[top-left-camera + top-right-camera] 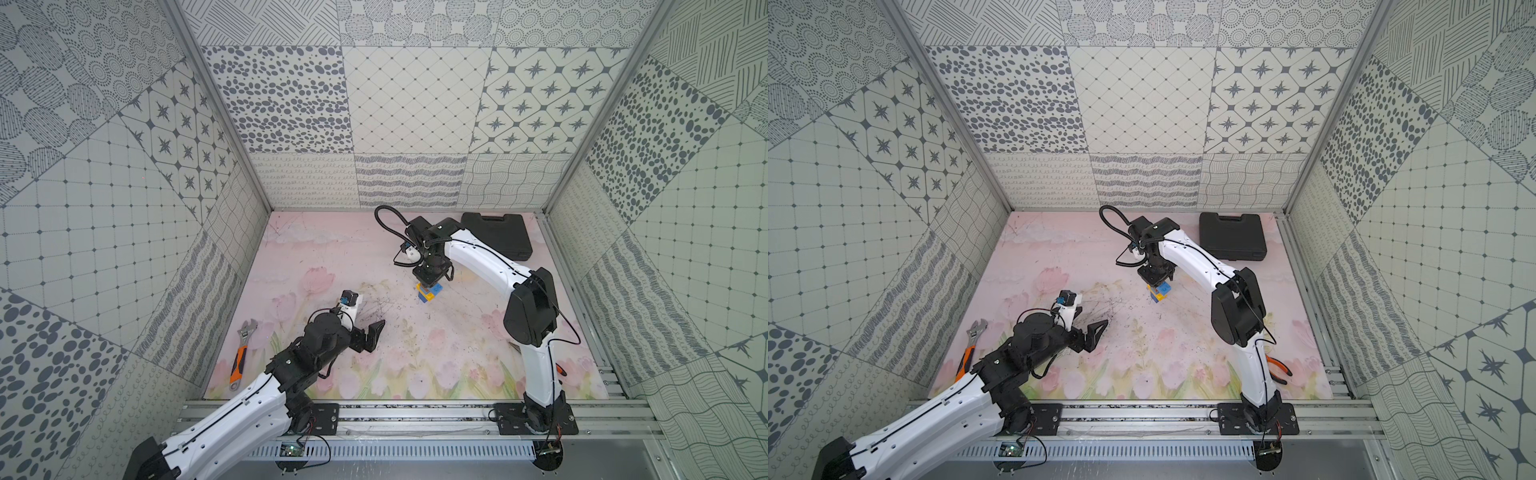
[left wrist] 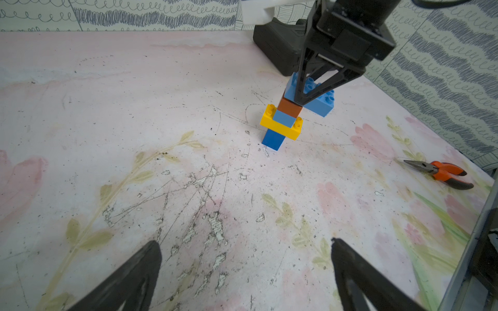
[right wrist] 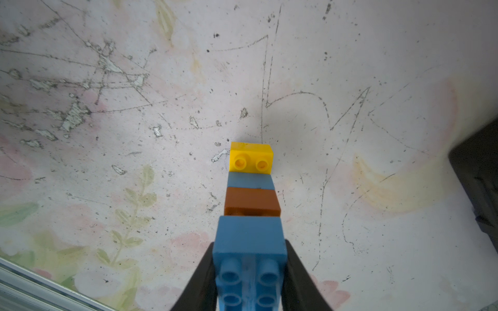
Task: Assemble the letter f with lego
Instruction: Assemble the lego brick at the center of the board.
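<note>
I should open my right gripper, as it sits shallow on the long blue brick, and grip deeper down the column (image 2: 289,107) before lifting it toward my left gripper.
The lego stands as a short column (image 1: 429,294) (image 1: 1159,292) mid-mat. From the bottom it runs dark blue square (image 2: 273,138), long yellow brick (image 2: 280,129) jutting sideways, light blue square (image 2: 284,118), brown square (image 2: 289,107), then long blue brick (image 2: 320,103) on top. My right gripper (image 1: 430,284) (image 3: 249,242) comes down from above and is shut on that long blue brick (image 3: 250,234), one finger on each side. The yellow brick (image 3: 250,156) shows below it. My left gripper (image 1: 374,332) (image 2: 244,242) hangs open and empty over bare mat, left of and nearer than the column.
A black case (image 1: 496,235) lies at the back right, behind the right arm. An orange-handled wrench (image 1: 241,353) lies by the left wall. Orange-handled pliers (image 2: 442,172) (image 1: 1279,365) lie near the right edge. Patterned walls close in three sides.
</note>
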